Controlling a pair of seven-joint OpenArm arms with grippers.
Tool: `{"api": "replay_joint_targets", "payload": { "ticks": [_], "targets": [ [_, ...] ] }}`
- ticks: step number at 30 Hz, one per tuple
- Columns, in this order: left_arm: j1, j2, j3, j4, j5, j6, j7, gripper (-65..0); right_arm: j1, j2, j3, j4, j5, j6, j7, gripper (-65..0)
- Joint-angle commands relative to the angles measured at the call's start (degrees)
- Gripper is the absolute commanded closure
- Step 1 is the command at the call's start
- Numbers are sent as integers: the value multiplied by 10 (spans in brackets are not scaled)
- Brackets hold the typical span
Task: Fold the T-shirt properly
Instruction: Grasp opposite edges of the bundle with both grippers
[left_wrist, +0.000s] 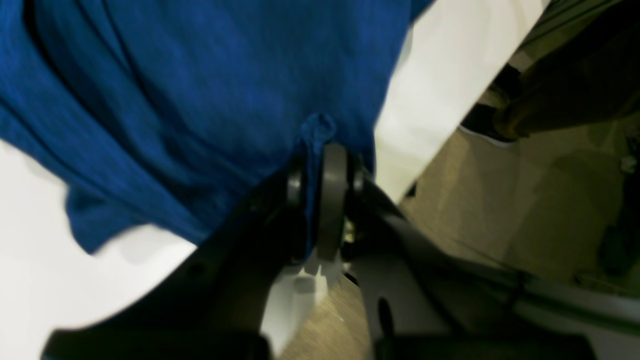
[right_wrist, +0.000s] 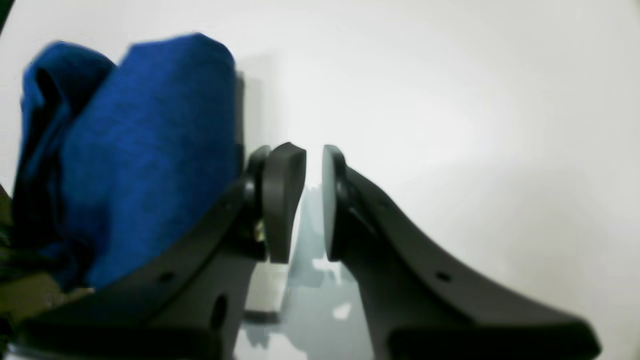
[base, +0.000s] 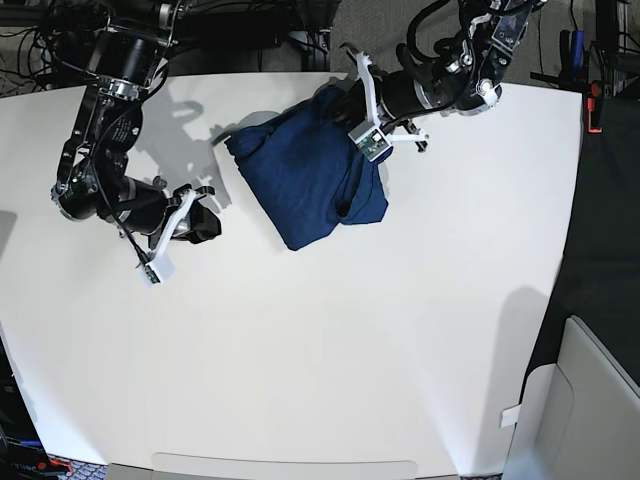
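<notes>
The T-shirt lies bunched, with a fold pinched in my left gripper by the table's back edge, so next I let go and grip the T-shirt nearer its middle (base: 335, 175).
The T-shirt (base: 305, 175) is a dark blue bunched heap at the back middle of the white table (base: 350, 350). My left gripper (base: 342, 100) is at the shirt's far right edge. In the left wrist view it (left_wrist: 314, 162) is shut on a pinched fold of the shirt (left_wrist: 225, 75), which hangs lifted and creased. My right gripper (base: 208, 212) is on the table left of the shirt, apart from it. In the right wrist view it (right_wrist: 314, 155) is empty, jaws a narrow gap apart, with the shirt (right_wrist: 150, 140) to its left.
In the left wrist view the table's edge (left_wrist: 440, 100) runs close to the right of the left gripper, with floor (left_wrist: 525, 200) beyond. Cables and gear (base: 590, 60) lie past the table's back edge. A pale bin (base: 585, 410) stands at the front right.
</notes>
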Motion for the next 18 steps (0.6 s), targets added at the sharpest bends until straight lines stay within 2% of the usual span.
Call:
{"api": "replay_joint_targets", "payload": {
  "ticks": [1, 11, 14, 16, 18],
  "targets": [
    [3, -2, -1, 9, -7, -2, -8, -3, 12, 5, 1, 9, 11, 3, 9, -114],
    [8, -2, -1, 10, -7, -2, -8, -6, 39, -19, -58, 9, 8, 3, 9, -114],
    [4, -2, -13, 11, -7, -2, -9, -13, 47, -26, -76, 9, -13, 3, 9, -114],
    [0, 1, -32, 22, -7, -2, -8, -60, 53, -36, -84, 9, -31, 3, 9, -114],
    [2, 1, -49, 39, -7, -2, -8, -138, 54, -48, -90, 9, -46, 3, 9, -114]
  ]
}}
